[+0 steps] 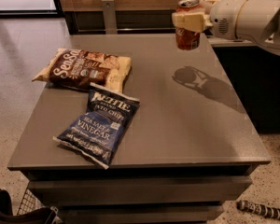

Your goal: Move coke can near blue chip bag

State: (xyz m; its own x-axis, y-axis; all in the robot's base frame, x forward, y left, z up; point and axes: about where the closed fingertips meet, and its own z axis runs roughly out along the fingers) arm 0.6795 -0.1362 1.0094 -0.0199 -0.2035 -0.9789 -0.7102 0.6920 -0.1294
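Observation:
My gripper is holding the coke can upright above the table's far part. It will let go of it on the table's front part (pixel 143 146), close beside the blue chip bag.
The coke can (pixel 187 37), red-orange with a silver top, hangs upright in the air above the far right part of the grey table (pixel 186 125). My gripper (pixel 189 21) is shut on the can, its cream fingers (pixel 183 20) wrapped around the can's upper half, with the white arm reaching in from the right. The blue chip bag (pixel 99 124) lies flat on the table's front left, well away from the can.
A brown and cream chip bag (pixel 84 69) lies at the table's back left, just behind the blue one. The arm's shadow (pixel 196 80) falls on the table's right part. A dark counter (pixel 252 78) stands to the right. A small object (pixel 260 210) lies on the floor.

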